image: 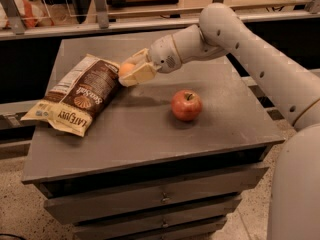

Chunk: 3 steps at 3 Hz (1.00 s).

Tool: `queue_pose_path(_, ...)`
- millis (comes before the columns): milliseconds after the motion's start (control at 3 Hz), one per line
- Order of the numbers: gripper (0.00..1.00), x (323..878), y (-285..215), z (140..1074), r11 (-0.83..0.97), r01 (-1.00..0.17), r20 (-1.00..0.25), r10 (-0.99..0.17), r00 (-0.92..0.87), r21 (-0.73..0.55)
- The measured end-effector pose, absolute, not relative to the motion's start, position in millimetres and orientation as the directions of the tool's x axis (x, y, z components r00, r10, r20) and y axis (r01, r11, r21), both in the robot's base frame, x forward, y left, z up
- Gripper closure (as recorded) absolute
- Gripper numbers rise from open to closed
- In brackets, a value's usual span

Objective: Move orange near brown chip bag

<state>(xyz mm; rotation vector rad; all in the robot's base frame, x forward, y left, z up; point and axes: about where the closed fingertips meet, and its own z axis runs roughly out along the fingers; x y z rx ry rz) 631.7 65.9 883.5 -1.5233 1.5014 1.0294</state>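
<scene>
Next, I let go of the orange, now hanging just above the surface, with my gripper on the grey cabinet top (118, 87), against the edge of the brown chip bag that faces the apple.
The brown chip bag (77, 95) lies flat on the left part of the grey cabinet top (150, 134), with white "Sea Salt" lettering showing. My gripper (131, 70) is shut on the orange (125, 68), a small yellow-orange fruit held between the cream fingers. It hangs a little above the surface, right at the bag's upper right edge. The white arm reaches in from the right.
A red apple (186, 105) with a stem stands right of centre on the cabinet top. Drawers (160, 199) run below the front edge. A rail and shelf with clutter lie behind the cabinet.
</scene>
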Motion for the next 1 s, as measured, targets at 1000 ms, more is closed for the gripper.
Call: queue_pose_path(1000,1.00,606,92,855,-0.019,-0.998,-0.914,-0.401,-0.054,0.067)
